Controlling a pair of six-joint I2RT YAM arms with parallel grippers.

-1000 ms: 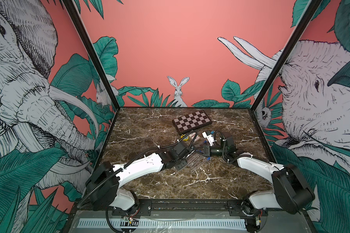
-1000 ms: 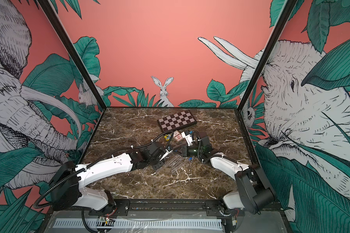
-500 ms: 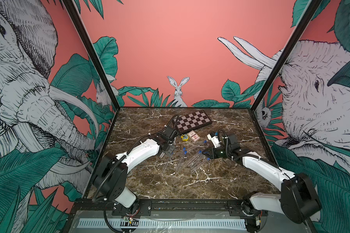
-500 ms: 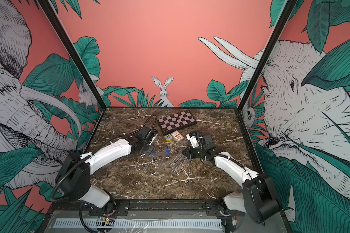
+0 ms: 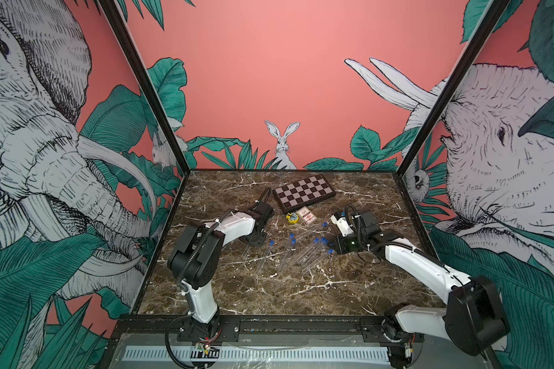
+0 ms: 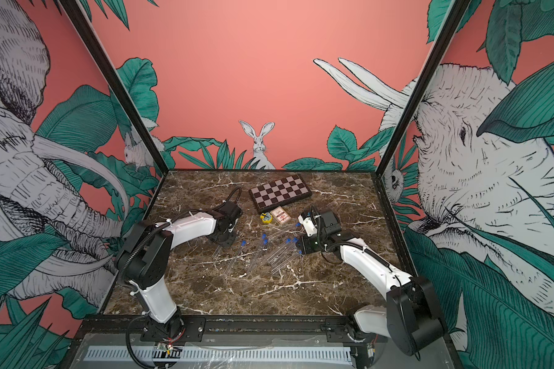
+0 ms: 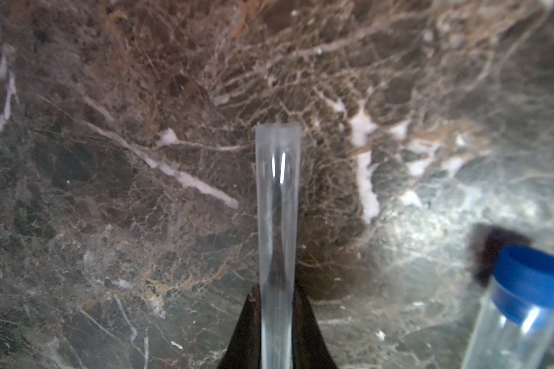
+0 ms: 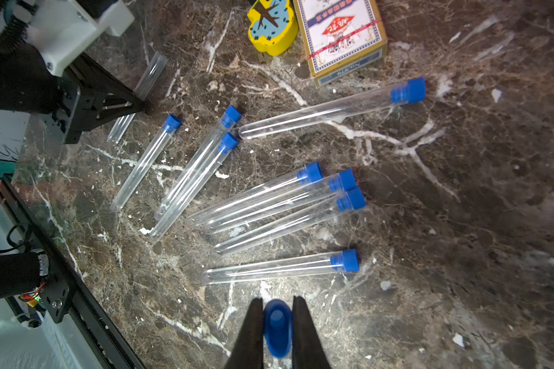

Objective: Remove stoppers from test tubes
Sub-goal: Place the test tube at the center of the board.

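Observation:
Next, my right gripper lets go of the loose blue stopper on the bare marble (image 5: 356,247) (image 8: 523,310) beyond the stoppered end of the nearest test tube.
Several clear test tubes (image 8: 269,204) lie fanned out on the marble, each with a blue stopper (image 8: 349,199) in its mouth; both top views show them mid-table (image 5: 301,252) (image 6: 275,252). My left gripper (image 7: 276,290) (image 5: 256,239) is shut on one test tube (image 7: 278,207) whose mouth is bare. It sits low at the left end of the fan, beside a stoppered tube (image 7: 531,281). My right gripper (image 8: 277,302) (image 5: 333,246) is shut on a loose blue stopper (image 8: 277,326), above the marble at the right end of the fan.
A folded chessboard (image 5: 304,192) lies at the back of the table. In front of it sit a yellow round object (image 5: 292,218) and a box of playing cards (image 5: 306,216), close to the farthest tube (image 8: 327,111). Walls enclose three sides.
A second ago both grippers met over the middle of the tubes. They have drawn apart: the left went left with the tube, the right went right with the stopper.

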